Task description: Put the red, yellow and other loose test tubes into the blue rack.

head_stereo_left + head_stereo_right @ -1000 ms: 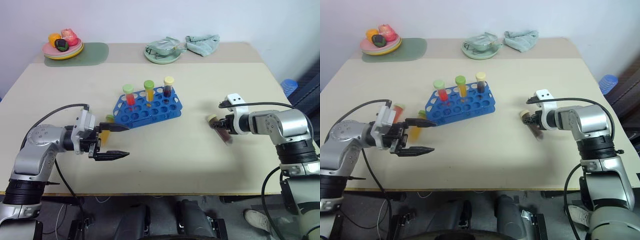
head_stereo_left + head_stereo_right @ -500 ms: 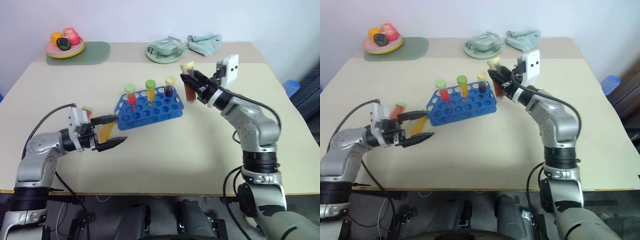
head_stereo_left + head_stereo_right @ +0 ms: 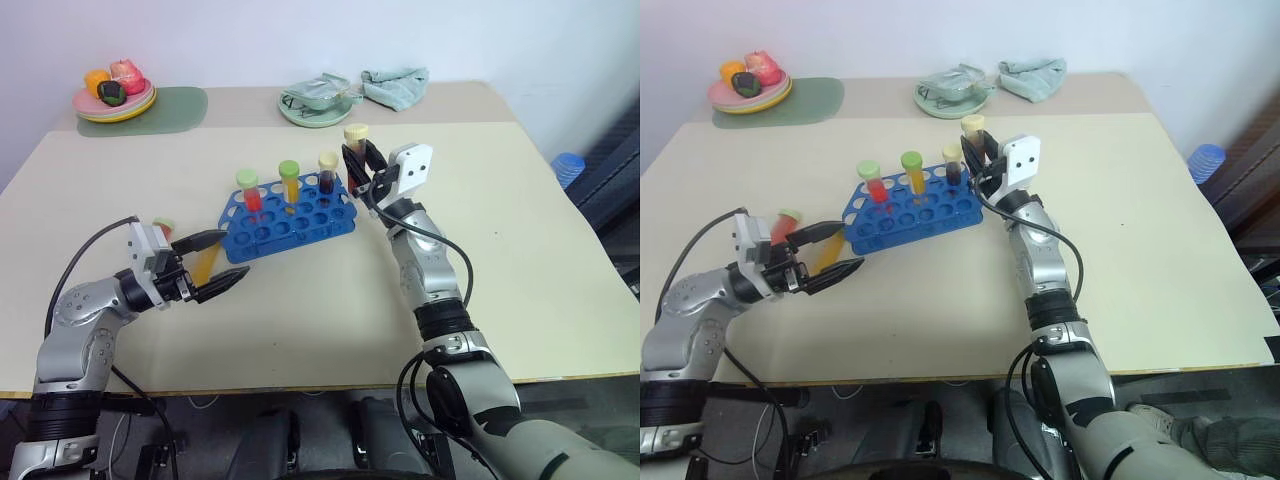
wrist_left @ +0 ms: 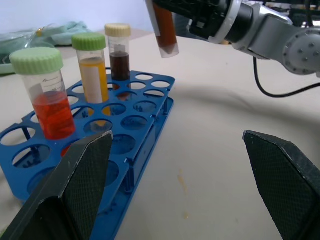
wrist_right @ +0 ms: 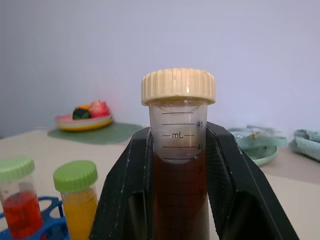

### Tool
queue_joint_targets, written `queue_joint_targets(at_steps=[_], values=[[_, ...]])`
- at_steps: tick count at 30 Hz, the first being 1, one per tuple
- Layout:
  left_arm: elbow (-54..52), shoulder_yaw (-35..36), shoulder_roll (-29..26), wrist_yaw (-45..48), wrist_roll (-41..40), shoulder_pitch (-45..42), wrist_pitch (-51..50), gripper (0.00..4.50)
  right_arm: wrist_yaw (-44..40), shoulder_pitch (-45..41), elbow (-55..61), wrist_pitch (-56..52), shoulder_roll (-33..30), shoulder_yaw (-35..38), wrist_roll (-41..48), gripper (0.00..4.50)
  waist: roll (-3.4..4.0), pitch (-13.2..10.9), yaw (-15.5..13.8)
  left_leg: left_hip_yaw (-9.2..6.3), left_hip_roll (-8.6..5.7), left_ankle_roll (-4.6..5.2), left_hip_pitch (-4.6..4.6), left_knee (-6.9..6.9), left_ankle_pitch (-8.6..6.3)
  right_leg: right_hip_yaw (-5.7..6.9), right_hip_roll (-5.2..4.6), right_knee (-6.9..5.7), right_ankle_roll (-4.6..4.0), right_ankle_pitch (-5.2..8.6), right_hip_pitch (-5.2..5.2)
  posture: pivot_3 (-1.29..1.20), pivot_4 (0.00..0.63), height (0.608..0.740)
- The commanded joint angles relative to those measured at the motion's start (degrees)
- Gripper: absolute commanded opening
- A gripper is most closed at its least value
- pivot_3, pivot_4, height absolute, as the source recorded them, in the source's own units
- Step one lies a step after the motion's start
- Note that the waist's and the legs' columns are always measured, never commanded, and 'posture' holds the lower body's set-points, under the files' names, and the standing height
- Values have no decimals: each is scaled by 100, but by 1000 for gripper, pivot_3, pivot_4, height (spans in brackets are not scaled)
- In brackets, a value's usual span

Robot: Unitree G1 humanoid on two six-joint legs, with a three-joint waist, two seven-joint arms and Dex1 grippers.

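Observation:
Next, I release the dark brown tube, now held upright just above the rack, with my right gripper in a hole [image 3: 343,188] near the blue rack's right end, in front of the back row and close to the other dark tube.
The blue rack [image 3: 290,212] stands mid-table with a red tube [image 3: 248,188], a yellow tube [image 3: 290,180] and a dark tube [image 3: 327,172] upright in its back row. My right gripper [image 3: 356,166] is shut on a dark brown tube with a cream cap [image 5: 177,150], held upright just above the rack's right end [image 4: 165,27]. To the left of the rack, my left gripper [image 3: 222,263] is open and points at it, with nothing between its fingers [image 4: 80,180]. A loose yellow tube [image 3: 206,264] lies on the table under those fingers. Another loose red tube [image 3: 163,227] with a green cap lies behind the wrist.
A plate of toy fruit [image 3: 112,92] on a green mat [image 3: 170,104] is at the back left. A green dish with a bag [image 3: 316,100] and a teal cloth [image 3: 396,84] lie at the back. The table's right half and front are bare.
My right arm swung up and left from the table's right side to the rack's right end, turning the dark tube upright. The left gripper turned toward the rack, staying open.

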State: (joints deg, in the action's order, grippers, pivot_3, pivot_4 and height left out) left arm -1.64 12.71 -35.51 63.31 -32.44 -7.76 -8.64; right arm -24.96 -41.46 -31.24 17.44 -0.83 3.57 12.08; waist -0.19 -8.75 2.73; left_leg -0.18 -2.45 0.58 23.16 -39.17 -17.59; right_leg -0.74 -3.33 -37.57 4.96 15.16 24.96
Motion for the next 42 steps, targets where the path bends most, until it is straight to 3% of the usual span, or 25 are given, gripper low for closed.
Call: queue_joint_targets(at_steps=[1, 12, 20, 33, 40, 42], values=[[-216, 199, -9, -47, -145, 100, 22, 4307, -108, -114, -167, 547, 253, -37, 59, 785, 1, 0, 4, 0, 0, 0, -1, 1, 0, 0, 0, -1, 0, 0, -1, 0, 150, 740], [-386, 320, -60, -203, -294, 309, -92, 4307, -185, -267, -1439, 1509, 707, 75, 55, 785, 1, -1, -2, 0, 0, -3, -5, 1, 1, 0, 0, -3, -1, 0, -4, 0, 150, 740], [-668, 468, -166, -326, -411, 392, -329, 4307, -96, -712, -2567, 1861, 636, 505, 164, 785, 2, -1, 33, 0, 0, -4, -36, 7, 2, -1, 1, -4, -2, 1, -30, 0, 150, 740], [-1016, 660, -229, -589, -641, 412, -714, 4307, -114, -688, -3079, 2291, 724, 678, 119, 785, 4, -2, 109, 0, 0, -3, -68, 19, 0, -1, -1, 0, -4, 1, -60, 0, 150, 740], [-1047, 732, -251, -678, -766, 371, -866, 4307, 206, -432, -3078, 2864, 810, 510, -240, 4131, 5, -3, 124, -1, 1, -4, -69, 21, 0, -1, -1, 0, -4, 2, -59, 0, 150, 740], [-1057, 742, -244, -693, -793, 359, -902, 4307, 277, -372, -3065, 2941, 806, 491, -304, 4131, 5, -3, 130, -1, 0, -4, -69, 21, 1, -1, -1, 0, -4, 2, -58, 0, 150, 740]])
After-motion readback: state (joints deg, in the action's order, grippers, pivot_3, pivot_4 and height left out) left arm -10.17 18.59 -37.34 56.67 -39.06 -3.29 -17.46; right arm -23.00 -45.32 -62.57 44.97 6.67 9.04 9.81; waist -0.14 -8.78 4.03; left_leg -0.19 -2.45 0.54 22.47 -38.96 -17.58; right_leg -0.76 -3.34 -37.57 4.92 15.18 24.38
